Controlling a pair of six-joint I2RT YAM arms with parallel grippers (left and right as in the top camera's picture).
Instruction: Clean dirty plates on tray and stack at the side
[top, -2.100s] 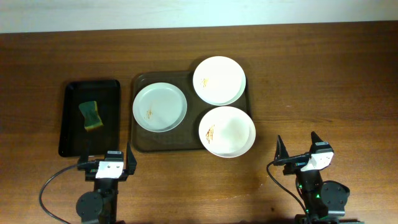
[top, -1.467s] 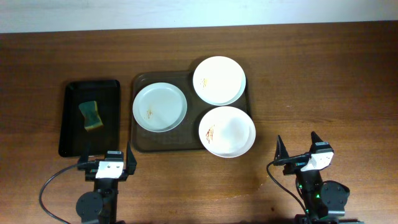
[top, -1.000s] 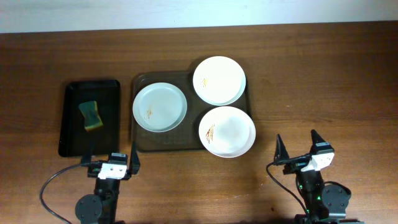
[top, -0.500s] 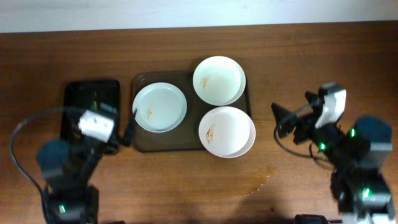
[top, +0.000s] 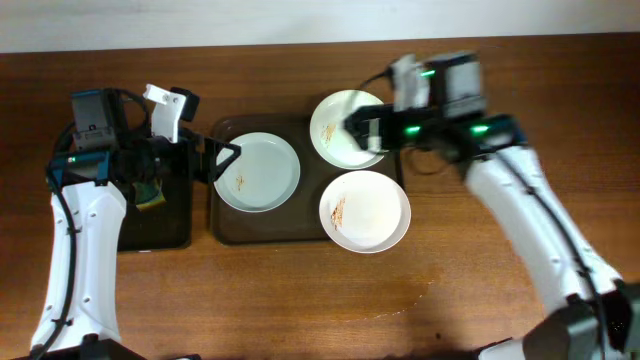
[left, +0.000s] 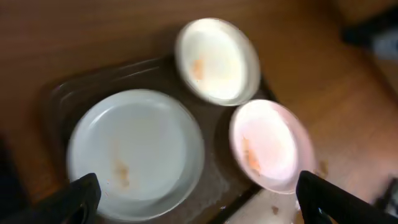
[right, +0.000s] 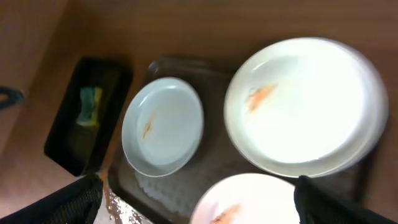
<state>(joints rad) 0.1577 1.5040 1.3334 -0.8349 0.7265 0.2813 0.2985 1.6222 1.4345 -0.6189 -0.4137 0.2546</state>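
Observation:
Next, I move my left gripper over to the sponge in the narrow black tray and close it on the sponge's green side (top: 146, 190).
Three white plates lie on the brownish tray (top: 300, 228): a left plate (top: 257, 172), a back right plate (top: 345, 115) and a front right plate (top: 365, 210), each with small orange smears. The two right plates overhang the tray rim. My left gripper (top: 215, 162) is open and empty, above the tray's left edge beside the left plate. My right gripper (top: 362, 128) is open and empty, above the back right plate. The left wrist view shows the left plate (left: 135, 152), the back plate (left: 217, 60), the front right plate (left: 270, 144) and the open fingers (left: 200, 205). The right wrist view shows the same plates (right: 163, 126) (right: 305, 106) (right: 249, 202), the tray (right: 211, 160) and the open fingers (right: 205, 208).
A narrow black tray (top: 150, 225) lies left of the brown tray and holds a green and yellow sponge (top: 150, 195), partly under my left arm; both show in the right wrist view (right: 65, 146) (right: 89, 106). A wet patch (top: 415, 295) marks the wooden table (top: 520, 60) in front.
Both arms rose from their rest at the table's front and swung in over the trays. The left gripper now hangs by the tray's left edge, the right over the back right plate. The plates have not moved.

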